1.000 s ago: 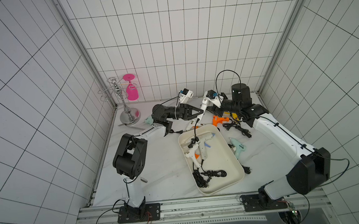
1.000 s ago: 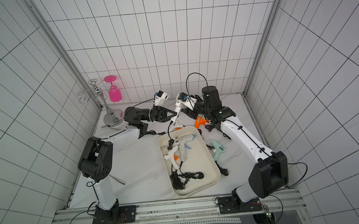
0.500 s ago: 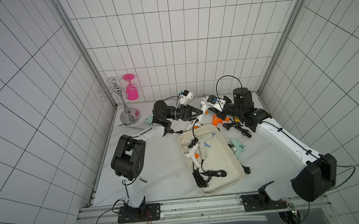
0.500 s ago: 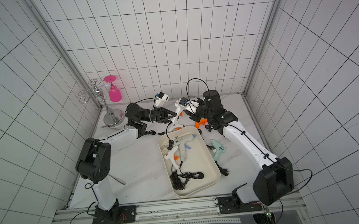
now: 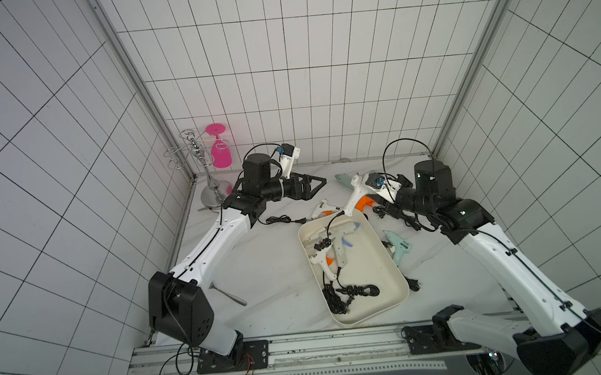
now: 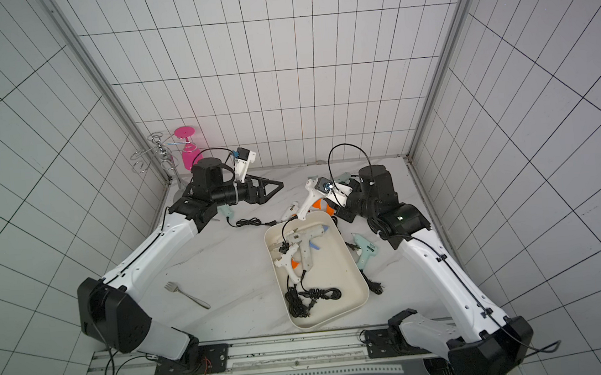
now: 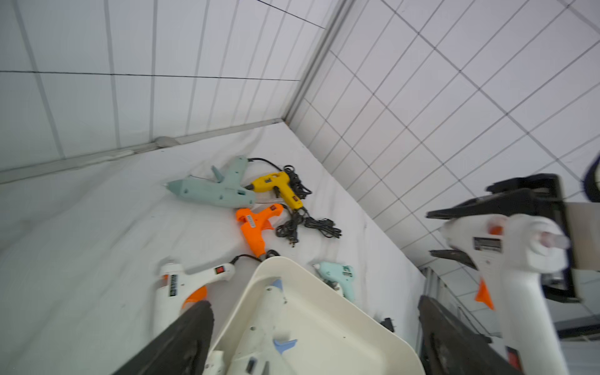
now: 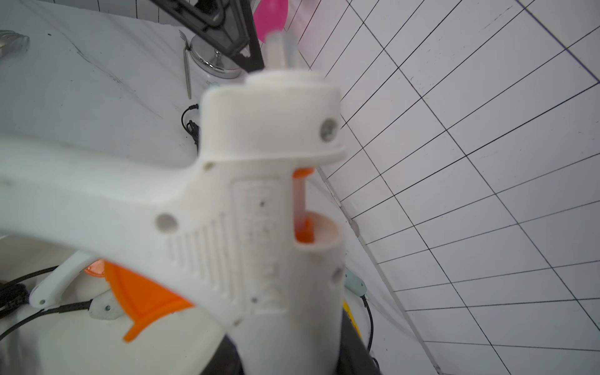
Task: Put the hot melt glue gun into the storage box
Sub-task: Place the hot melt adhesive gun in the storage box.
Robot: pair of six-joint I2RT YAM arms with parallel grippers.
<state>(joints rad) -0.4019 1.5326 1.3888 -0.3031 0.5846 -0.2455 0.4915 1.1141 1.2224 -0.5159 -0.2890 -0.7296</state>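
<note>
Next, my right gripper releases the white hot melt glue gun among the guns in the storage box's far end [image 5: 332, 240].
My right gripper [image 5: 376, 193] [image 8: 282, 357] is shut on a white hot melt glue gun [image 5: 354, 194] [image 6: 308, 199] [image 8: 259, 194] with an orange trigger, held in the air over the far end of the cream storage box [image 5: 391, 262] [image 6: 352, 265] [image 7: 324, 311]. The gun's black cord trails down into the box. Two more glue guns [image 5: 338, 239] and a coiled cord lie inside the box. My left gripper [image 5: 319, 185] [image 6: 276, 187] [image 7: 315, 341] hovers open and empty to the left of the held gun. In the left wrist view the held gun [image 7: 519, 259] sits between the right gripper's black fingers [image 7: 487, 207].
Loose guns lie on the table behind and beside the box: sage green [image 7: 214, 191], yellow [image 7: 279, 188], orange [image 7: 256, 227], white [image 7: 181, 282] and pale teal [image 5: 397, 248]. A fork [image 6: 185, 293] lies front left. A metal glass rack [image 5: 196, 160] with a pink glass [image 5: 219, 151] stands in the back left corner.
My left gripper has opened wide and drawn back a little to the left. My right gripper has closed on the white glue gun and shifted slightly right with it.
</note>
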